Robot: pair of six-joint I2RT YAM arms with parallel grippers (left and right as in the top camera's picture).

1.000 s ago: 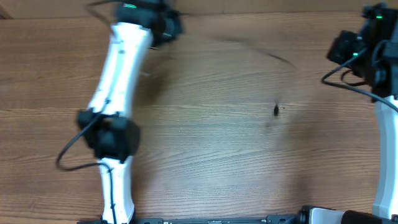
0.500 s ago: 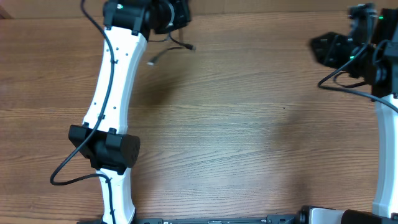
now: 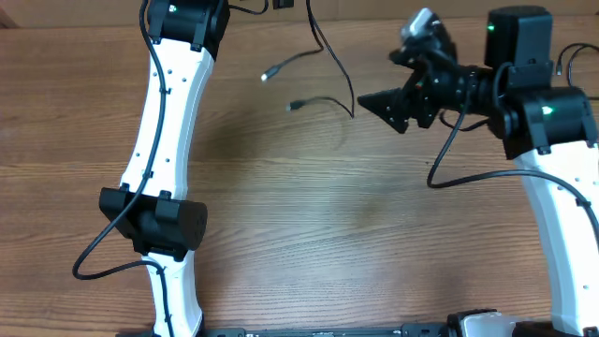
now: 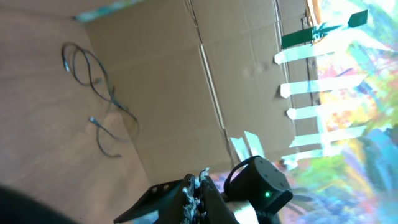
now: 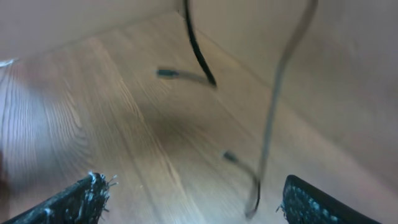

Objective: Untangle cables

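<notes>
I need to close my right gripper on the hanging part of the dark cables (image 3: 324, 47) (image 5: 214, 84), just above their loose plug ends, because those cables dangle within reach.
Thin dark cables (image 3: 332, 56) hang from the top edge of the overhead view beside my left gripper (image 3: 281, 5) and trail down over the table. Two loose plug ends (image 3: 267, 73) point left. The left gripper (image 4: 202, 186) is shut, and the grip itself lies at the frame's edge. From the left wrist, the looped cables (image 4: 102, 87) show far off. My right gripper (image 3: 379, 77) is open just right of the cables. In the right wrist view its jaws (image 5: 193, 186) stand wide, with the cable strands (image 5: 196, 43) dangling ahead of them, untouched.
The wooden table (image 3: 328, 215) fills the overhead view. A cardboard wall (image 4: 249, 81) with tape strips stands behind it. The left arm's white link (image 3: 173, 122) crosses the left side, and the right arm (image 3: 552, 197) rises along the right edge.
My right gripper has opened and swung left toward the middle. The cables, swinging loose a second ago, now dangle from the left side. The left gripper moved up to the frame's top.
</notes>
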